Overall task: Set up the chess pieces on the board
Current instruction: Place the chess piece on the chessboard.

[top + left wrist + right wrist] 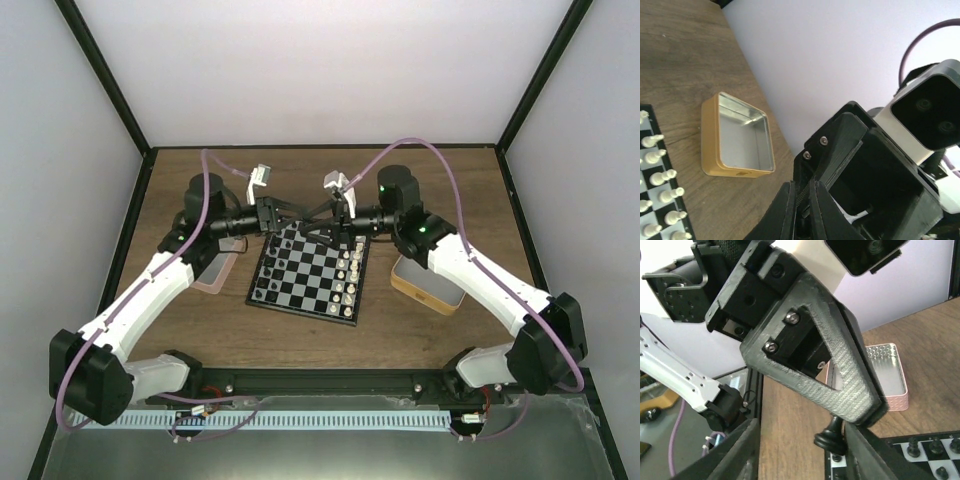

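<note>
Next, I release the black chess piece from my left gripper in the middle gap of the black pieces' inner row (284, 253).
Above the far edge of the board (300, 306) both grippers meet nose to nose. My left gripper (290, 213) (802, 187) is shut on a black chess piece (831, 437). In the right wrist view its grey textured fingers (850, 385) pinch the piece's top, and the round base hangs below. My right gripper (326, 215) (802, 440) is open. Its fingers stand either side of the piece, which hangs close to the right-hand one. More black chess pieces (265, 287) (935, 445) stand on the board's left side.
White chessmen (350, 275) (662, 177) line the board's right side. A pink-rimmed box (215, 270) (885, 372) lies left of the board. A tan tin (425, 285) (737, 140) lies to its right. Grey walls close the table in.
</note>
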Controlling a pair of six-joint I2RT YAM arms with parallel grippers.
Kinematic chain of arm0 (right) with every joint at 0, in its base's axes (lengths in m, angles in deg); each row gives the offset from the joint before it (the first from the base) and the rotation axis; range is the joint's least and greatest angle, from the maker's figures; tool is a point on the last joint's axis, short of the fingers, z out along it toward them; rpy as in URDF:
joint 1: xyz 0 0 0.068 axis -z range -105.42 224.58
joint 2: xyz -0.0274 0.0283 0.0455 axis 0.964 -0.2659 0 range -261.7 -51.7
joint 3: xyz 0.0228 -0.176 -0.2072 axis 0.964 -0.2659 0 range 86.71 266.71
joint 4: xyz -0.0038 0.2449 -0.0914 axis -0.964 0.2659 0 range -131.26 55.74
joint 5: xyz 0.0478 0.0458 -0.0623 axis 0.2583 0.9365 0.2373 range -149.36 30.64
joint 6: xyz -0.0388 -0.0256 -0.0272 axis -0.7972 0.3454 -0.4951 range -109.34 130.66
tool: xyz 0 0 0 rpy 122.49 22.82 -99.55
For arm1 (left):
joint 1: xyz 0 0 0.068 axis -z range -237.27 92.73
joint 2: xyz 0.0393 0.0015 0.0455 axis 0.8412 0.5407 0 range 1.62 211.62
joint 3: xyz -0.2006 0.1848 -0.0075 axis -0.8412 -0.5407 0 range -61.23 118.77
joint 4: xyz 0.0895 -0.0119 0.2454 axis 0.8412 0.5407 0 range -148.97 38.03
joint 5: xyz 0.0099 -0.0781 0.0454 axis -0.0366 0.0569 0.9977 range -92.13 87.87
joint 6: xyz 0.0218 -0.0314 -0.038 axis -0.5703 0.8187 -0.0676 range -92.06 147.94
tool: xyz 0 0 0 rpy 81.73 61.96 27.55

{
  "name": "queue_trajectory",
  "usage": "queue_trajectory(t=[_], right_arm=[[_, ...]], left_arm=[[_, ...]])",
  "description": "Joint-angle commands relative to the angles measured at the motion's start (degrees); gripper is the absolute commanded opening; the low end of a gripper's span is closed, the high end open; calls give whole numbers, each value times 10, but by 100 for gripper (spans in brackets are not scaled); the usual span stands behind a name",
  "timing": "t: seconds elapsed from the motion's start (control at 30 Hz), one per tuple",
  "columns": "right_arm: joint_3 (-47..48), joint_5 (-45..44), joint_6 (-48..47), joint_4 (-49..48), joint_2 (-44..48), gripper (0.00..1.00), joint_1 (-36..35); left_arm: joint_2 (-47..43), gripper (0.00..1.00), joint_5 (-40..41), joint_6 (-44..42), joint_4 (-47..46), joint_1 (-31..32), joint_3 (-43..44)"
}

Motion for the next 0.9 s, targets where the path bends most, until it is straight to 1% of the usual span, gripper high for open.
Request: queue_trajectory(t=[0.0,0.1,0.17,0.3,0.37,0.43,0.53,0.63,0.87], right_arm=[[-4,-87,4,6,10,55,-1],[-39,-141,14,-1,33,68,-1],[-67,-188,35,-11,48,75,0],[-115,-309,90,-27,75,77,3],[-131,-380,120,-25,79,77,7],[-145,-433,144,-22,82,77,12],[-158,-478,163,-15,80,77,17],[-163,-491,165,-7,77,77,19],[-170,-513,167,-3,71,78,24]], left_arm=[[-12,4,44,-114,93,10,33],[-22,4,162,-188,164,10,34],[-28,4,238,-215,178,12,20],[-24,4,371,-246,176,34,-16],[-6,4,436,-252,179,50,-27],[19,4,490,-250,177,63,-35],[61,4,519,-249,163,77,-42],[94,4,552,-252,148,93,-53],[151,4,587,-262,96,105,-72]])
